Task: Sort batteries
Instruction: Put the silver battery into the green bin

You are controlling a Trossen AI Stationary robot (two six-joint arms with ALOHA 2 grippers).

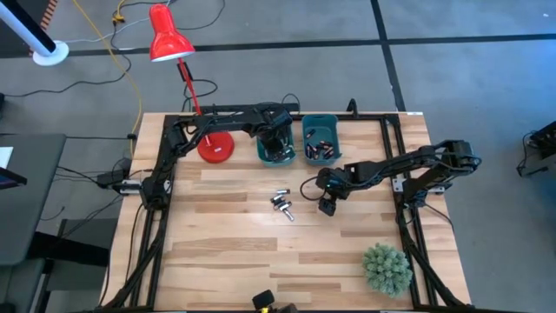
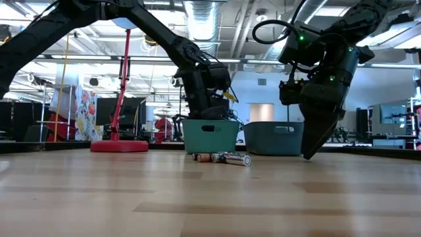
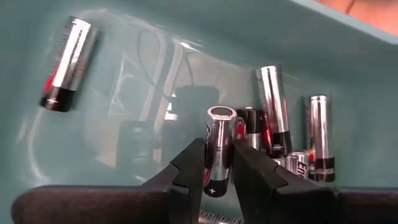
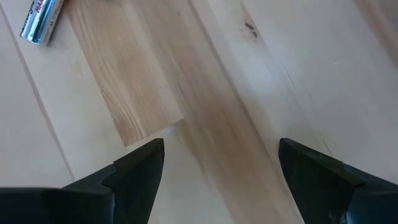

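The robot's right gripper will close on the body of the loose battery (image 1: 287, 214) (image 4: 47, 10) at the near end of the pile, the one nearest the green plant ball.
Two teal bins stand at the table's far side: a left one (image 1: 262, 155) and a right one (image 1: 320, 130) with several dark batteries in it. My left gripper (image 3: 219, 148) reaches down into the left bin, shut on a silver and black battery (image 3: 219, 134). Several more batteries (image 3: 292, 137) lie on the bin floor (image 3: 137, 74). Loose batteries (image 1: 282, 204) lie on the wood near the table's middle. To their right, my right gripper (image 1: 327, 206) hangs open just above the table, with nothing between its fingers (image 4: 137, 168). One loose battery (image 4: 40, 22) shows ahead of it. My left gripper pinches the battery's lower half (image 3: 217, 168) between its two fingertips, one on each side of the cylinder. The fingers come from above, slanting down into the bin. The battery stands along the fingers, its black end (image 3: 221, 114) toward the bin floor.
A red desk lamp (image 1: 169, 39) stands with its round base (image 1: 215, 148) just left of the bins. A green plant ball (image 1: 387, 268) sits at the near right. Black frame rails (image 1: 156, 217) run along the table's sides. Bare wood (image 1: 226, 252) lies toward the near edge.
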